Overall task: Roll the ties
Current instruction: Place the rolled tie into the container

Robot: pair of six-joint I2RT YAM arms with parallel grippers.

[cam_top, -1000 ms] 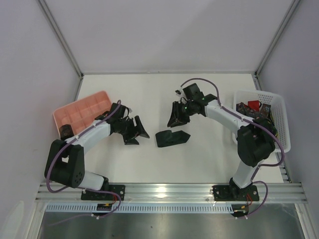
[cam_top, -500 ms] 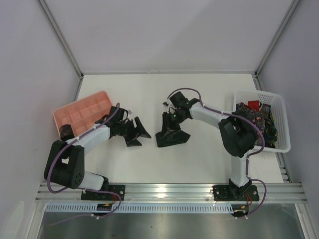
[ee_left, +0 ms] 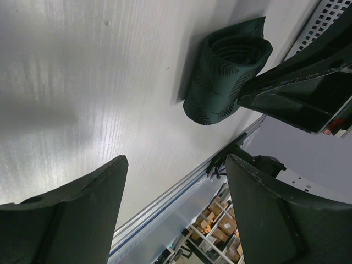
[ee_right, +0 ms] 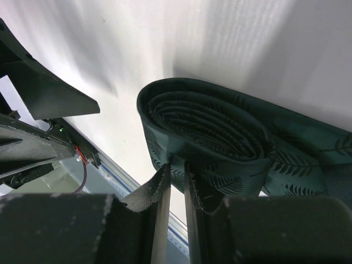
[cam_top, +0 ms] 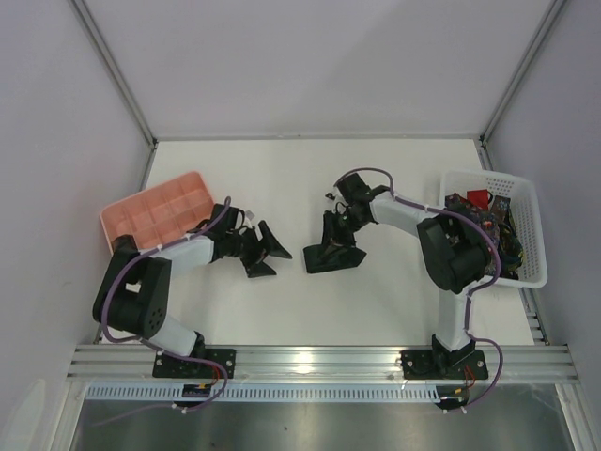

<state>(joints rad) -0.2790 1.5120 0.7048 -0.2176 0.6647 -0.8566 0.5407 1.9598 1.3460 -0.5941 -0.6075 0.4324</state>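
My left gripper should go to the dark green tie next and grab the coil's rounded end (cam_top: 312, 261) (ee_left: 201, 111), opposite its flat tail.
A dark green leaf-patterned tie (cam_top: 340, 260) lies mid-table, rolled into a loose coil (ee_right: 203, 126) with a flat tail running off to the right. My right gripper (cam_top: 331, 242) leans down on the coil's left end. In the right wrist view this gripper (ee_right: 176, 171) is shut on the coil's outer layer. My left gripper (cam_top: 268, 252) hangs open just left of the coil, apart from it. In the left wrist view its wide-spread fingers (ee_left: 66, 220) hold nothing, and the coil (ee_left: 225, 71) lies ahead beside the right gripper (ee_left: 308, 82).
A pink compartment tray (cam_top: 155, 211) sits at the left, behind the left arm. A white lattice basket (cam_top: 479, 175) at the right edge holds more ties (cam_top: 479, 211), one of them red. The table's metal front rail runs close below both arms.
My right gripper came down from behind onto the coil's left end and closed on its outer layer. The coil shifted slightly right. My left gripper edged right toward it, still open.
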